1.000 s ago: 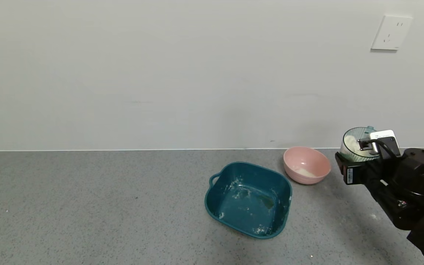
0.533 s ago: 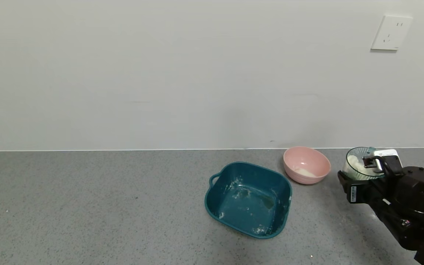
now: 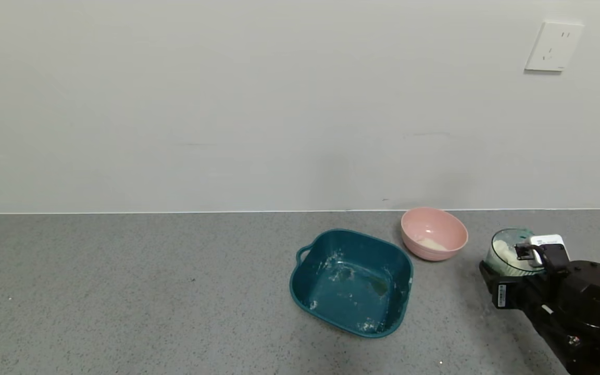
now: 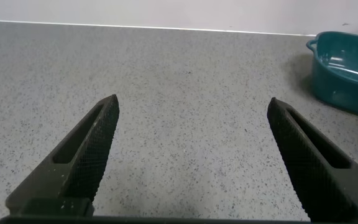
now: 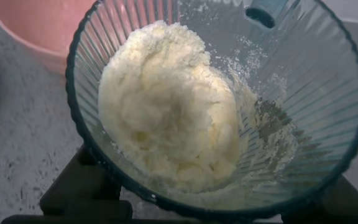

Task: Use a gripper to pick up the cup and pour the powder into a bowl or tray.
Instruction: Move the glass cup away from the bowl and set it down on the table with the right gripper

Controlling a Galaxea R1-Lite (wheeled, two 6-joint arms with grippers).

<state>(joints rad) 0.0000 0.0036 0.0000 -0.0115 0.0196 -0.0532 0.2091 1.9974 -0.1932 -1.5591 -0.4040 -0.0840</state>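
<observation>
The cup will go down from my right gripper onto the counter diagonally (image 3: 498, 303) in front of the pink bowl, where I need to set it.
My right gripper (image 3: 514, 260) is at the far right of the counter, shut on the ribbed pale green cup (image 3: 508, 263), which it holds upright low over the counter. White powder (image 5: 173, 106) fills much of the cup (image 5: 319, 93); my black fingers (image 5: 82, 186) flank its base. The pink bowl (image 3: 425, 252) stands just left of the cup, with a little powder (image 3: 430, 243) inside; its rim shows in the right wrist view (image 5: 36, 22). My left gripper (image 4: 192, 99) is open and empty over bare counter, out of the head view.
A dark teal tray (image 3: 300, 284) with a handle and powder smears sits left of the bowl; it also shows in the left wrist view (image 4: 347, 68). The wall runs along the counter's back, with a white socket (image 3: 553, 46) at upper right.
My right gripper has lowered the cup from well above the counter down close to it, staying right of the pink bowl. The bowl and tray have not moved.
</observation>
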